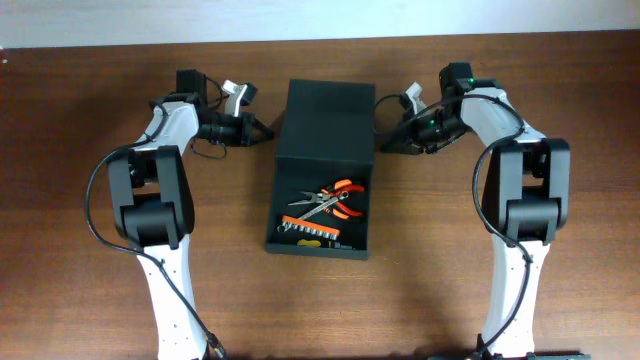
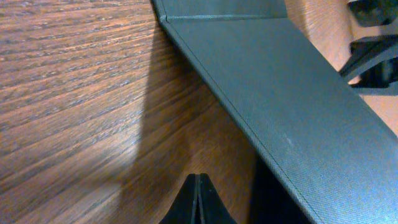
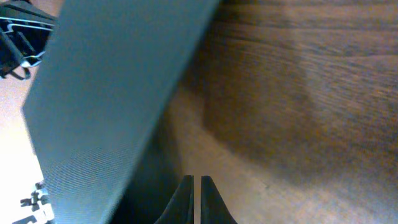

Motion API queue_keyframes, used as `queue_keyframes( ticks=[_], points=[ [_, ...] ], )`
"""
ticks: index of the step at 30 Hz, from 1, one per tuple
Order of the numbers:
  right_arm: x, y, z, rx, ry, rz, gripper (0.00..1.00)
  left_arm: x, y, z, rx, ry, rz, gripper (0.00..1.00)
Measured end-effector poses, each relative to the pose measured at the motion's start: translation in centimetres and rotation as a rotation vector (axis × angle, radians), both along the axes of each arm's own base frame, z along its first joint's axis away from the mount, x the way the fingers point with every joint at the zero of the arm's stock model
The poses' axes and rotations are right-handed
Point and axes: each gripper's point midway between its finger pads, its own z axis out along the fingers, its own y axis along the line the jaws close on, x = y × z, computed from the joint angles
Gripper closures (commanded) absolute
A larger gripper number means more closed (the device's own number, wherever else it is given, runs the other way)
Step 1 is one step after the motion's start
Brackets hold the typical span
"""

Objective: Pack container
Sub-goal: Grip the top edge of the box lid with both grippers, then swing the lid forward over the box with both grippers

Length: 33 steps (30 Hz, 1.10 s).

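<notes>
Next, my right gripper, shut and empty, should help push the flap lid on the open container closed over the orange-handled pliers [image 1: 318, 204].
The dark green-black container [image 1: 273, 215] lies open in the middle of the table. Its flap lid [image 1: 328, 120] extends to the far side and looks raised off the wood, with a shadow under it in both wrist views. Inside lie orange-handled pliers [image 1: 335, 198] and an orange strip of bits [image 1: 312, 231]. My left gripper [image 1: 265, 131] is shut and empty, low at the lid's left edge [image 2: 292, 93]; its fingertips [image 2: 197, 180] are pressed together. My right gripper [image 1: 385, 143] sits at the lid's right edge [image 3: 112, 81]; its fingertips [image 3: 194, 182] are nearly together and hold nothing.
Brown wooden table [image 1: 90, 250] all round the container. The right arm's black parts [image 2: 373, 56] show beyond the lid in the left wrist view, and the left arm's parts [image 3: 18, 37] show in the right wrist view.
</notes>
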Motion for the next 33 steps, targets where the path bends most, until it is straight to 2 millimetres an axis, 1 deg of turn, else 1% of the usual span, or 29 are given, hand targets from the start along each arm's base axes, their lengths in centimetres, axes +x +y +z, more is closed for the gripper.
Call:
queue_keyframes(
  ticks=[2, 6, 8, 11, 17, 19, 21, 23, 26, 27, 28, 29, 33],
  points=[
    [0.0, 0.0, -0.8, 0.001, 0.014, -0.005, 0.96, 0.2, -0.4, 0.0, -0.005, -0.001, 0.003, 0.98],
    [0.7, 0.7, -1.0, 0.065, -0.008, -0.008, 0.96, 0.5, -1.7, 0.1, -0.018, -0.009, -0.003, 0.98],
    [1.2, 1.1, -0.7, 0.104, -0.029, -0.007, 0.96, 0.6, -2.4, 0.2, -0.021, -0.013, -0.007, 0.98],
    [1.6, 1.9, 0.4, 0.185, -0.055, -0.001, 0.96, 0.5, -3.3, 0.2, -0.024, -0.006, -0.013, 0.98],
    [1.7, 2.5, 1.6, 0.265, -0.066, 0.005, 0.96, 0.4, -3.9, 0.8, -0.064, 0.009, -0.016, 0.98],
    [1.6, 2.7, 1.9, 0.284, -0.063, 0.007, 0.96, 0.6, -3.9, 1.4, -0.071, 0.017, -0.011, 0.98],
    [1.7, 2.8, 2.3, 0.298, -0.06, 0.008, 0.96, 0.8, -3.9, 2.2, -0.071, 0.024, -0.01, 0.98],
    [2.0, 2.9, 3.1, 0.308, -0.056, 0.008, 0.96, 1.3, -3.9, 3.6, -0.07, 0.021, -0.007, 0.98],
    [2.8, 2.9, 5.4, 0.311, -0.073, 0.014, 0.96, 1.8, -3.7, 6.0, -0.057, 0.02, -0.011, 0.98],
    [3.0, 2.9, 6.3, 0.31, -0.077, 0.017, 0.96, 1.9, -3.7, 6.5, -0.05, 0.014, -0.015, 0.98],
    [3.5, 2.9, 7.4, 0.308, -0.095, 0.021, 0.96, 1.9, -3.6, 7.6, -0.035, 0.008, -0.021, 0.98],
    [3.5, 2.9, 7.8, 0.304, -0.092, 0.021, 0.96, 1.9, -3.5, 8.2, -0.028, 0.004, -0.025, 0.98],
    [3.0, 2.4, 10.7, 0.24, -0.075, 0.04, 0.96, 1.9, -3.2, 10.7, 0.015, -0.016, -0.038, 0.98]
  ],
)
